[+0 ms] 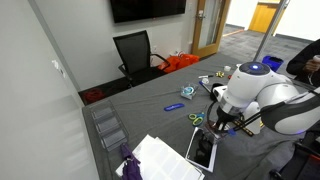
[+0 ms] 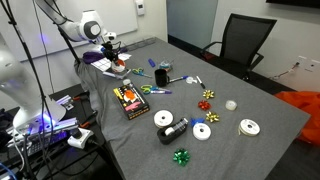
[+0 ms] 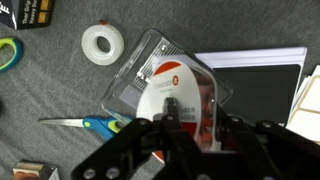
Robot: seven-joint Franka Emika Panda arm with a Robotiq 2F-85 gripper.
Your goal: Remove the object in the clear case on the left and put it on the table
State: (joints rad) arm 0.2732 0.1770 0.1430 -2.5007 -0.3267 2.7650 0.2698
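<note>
The grey cloth (image 1: pixel 212 112) (image 3: pixel 57 86) lies between the blue-handled scissors and the white tape roll. Next, my gripper, already closed on the disc, needs to lift it out, too early to put it down. The disc still sits inside the clear case.
In the wrist view a clear case (image 3: pixel 135 80) lies on the table's dark grey cloth (image 3: pixel 60 90). The object (image 3: pixel 195 90), a white-and-red disc, is held in my gripper above it. My gripper (image 3: pixel 196 125) is right over the case. One finger stands at the disc's centre and the other at its red outer edge, narrowed onto it. In both exterior views the gripper (image 1: pixel 212 122) (image 2: pixel 110 52) is low over the table (image 1: pixel 160 115) (image 2: pixel 230 150). There the arm mostly hides the case, but the white-and-red disc (image 2: pixel 120 63) shows in the second.
A white tape roll (image 3: pixel 102 42) and blue-handled scissors (image 3: pixel 85 123) lie beside the case, and a black pad on white papers (image 3: pixel 260 85) touches it. An orange-and-black box (image 2: pixel 128 98), white discs (image 2: pixel 202 131), bows and a chair (image 2: pixel 245 40) are farther off.
</note>
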